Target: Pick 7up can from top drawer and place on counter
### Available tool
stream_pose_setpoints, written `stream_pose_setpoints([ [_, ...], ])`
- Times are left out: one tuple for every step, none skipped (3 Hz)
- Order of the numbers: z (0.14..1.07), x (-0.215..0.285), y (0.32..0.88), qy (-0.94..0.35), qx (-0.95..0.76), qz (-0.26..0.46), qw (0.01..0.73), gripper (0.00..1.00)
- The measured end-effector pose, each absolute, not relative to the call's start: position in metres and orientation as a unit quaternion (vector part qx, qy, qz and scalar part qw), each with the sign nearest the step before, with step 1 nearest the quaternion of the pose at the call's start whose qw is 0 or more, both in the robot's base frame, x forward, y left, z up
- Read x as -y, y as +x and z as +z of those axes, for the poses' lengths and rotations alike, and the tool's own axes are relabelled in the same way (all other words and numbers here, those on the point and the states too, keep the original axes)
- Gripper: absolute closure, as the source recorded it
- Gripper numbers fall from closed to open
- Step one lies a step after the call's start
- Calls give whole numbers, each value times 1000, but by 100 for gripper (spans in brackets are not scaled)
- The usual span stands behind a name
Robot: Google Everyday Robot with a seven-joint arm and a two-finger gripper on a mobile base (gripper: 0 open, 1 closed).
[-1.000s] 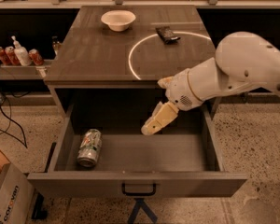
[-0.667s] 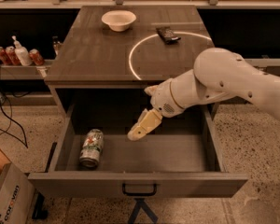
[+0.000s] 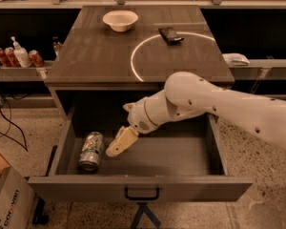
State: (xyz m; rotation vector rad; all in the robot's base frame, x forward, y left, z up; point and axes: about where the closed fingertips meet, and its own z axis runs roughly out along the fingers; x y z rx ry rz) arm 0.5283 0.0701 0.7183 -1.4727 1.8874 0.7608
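Observation:
Next, I close my gripper around the middle of the 7up can's body (image 3: pixel 91 150), because I will then lift the can up and out of the top drawer.
The 7up can (image 3: pixel 91 151) lies on its side in the left part of the open top drawer (image 3: pixel 140 187), silver end toward the front. My gripper (image 3: pixel 118 143) hangs inside the drawer just right of the can, its tan fingers pointing down-left toward it, close to it; I cannot tell if it touches. The white arm reaches in from the right. The counter (image 3: pixel 100 56) above the drawer bears a white circular arc mark.
On the counter stand a white bowl (image 3: pixel 120 20) at the back and a small black object (image 3: pixel 170 35) inside the arc. Red cans and a bottle (image 3: pixel 16 56) stand on the left side shelf. A white object (image 3: pixel 236 59) lies on the right shelf. A cardboard box (image 3: pixel 5 202) sits lower left.
My arm and gripper have moved left and lower in the drawer, from its right-middle to just beside the can. The can has not moved.

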Motion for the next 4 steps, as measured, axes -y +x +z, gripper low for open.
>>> stream_pose_setpoints([
  [696,-100,520,-558,-703,305,318,0],
  [682,-128,521,-557,-688,319,339,0],
  [669,-150,525,-555,-677,333,350,0],
  [651,-163,527,-551,-678,341,346,0],
])
